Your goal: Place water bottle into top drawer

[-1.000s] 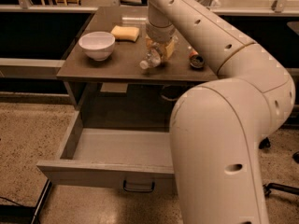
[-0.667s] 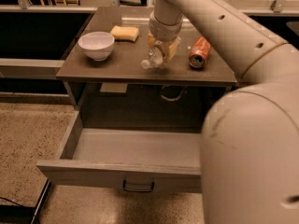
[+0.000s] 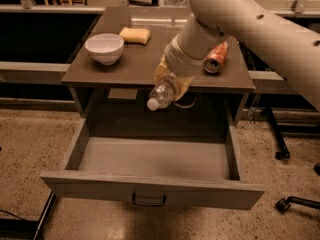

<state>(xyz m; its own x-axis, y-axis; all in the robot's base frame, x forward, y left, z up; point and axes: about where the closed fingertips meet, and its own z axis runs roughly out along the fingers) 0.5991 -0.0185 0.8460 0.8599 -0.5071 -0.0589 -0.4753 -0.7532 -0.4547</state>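
Note:
My gripper is going to release the water bottle near the middle of the open drawer's bottom (image 3: 166, 150), behind the dark pull handle.
My gripper (image 3: 171, 82) is shut on the water bottle (image 3: 161, 94), a small clear bottle with a white cap pointing down and left. It hangs in the air just past the front edge of the brown table top (image 3: 110, 71), above the back of the top drawer (image 3: 150, 159). The drawer is pulled wide open and nothing lies inside it. Its flat grey front panel carries a small dark pull handle (image 3: 148, 200) at the centre.
On the table top stand a white bowl (image 3: 104, 48), a yellow sponge (image 3: 134, 35) and an orange soda can (image 3: 216, 58) lying on its side. My arm (image 3: 250, 19) crosses the upper right. Chair casters (image 3: 286, 204) sit on the floor at right.
The gripper has carried the water bottle off the table top, forward to above the open drawer. The arm has swung away from the right foreground.

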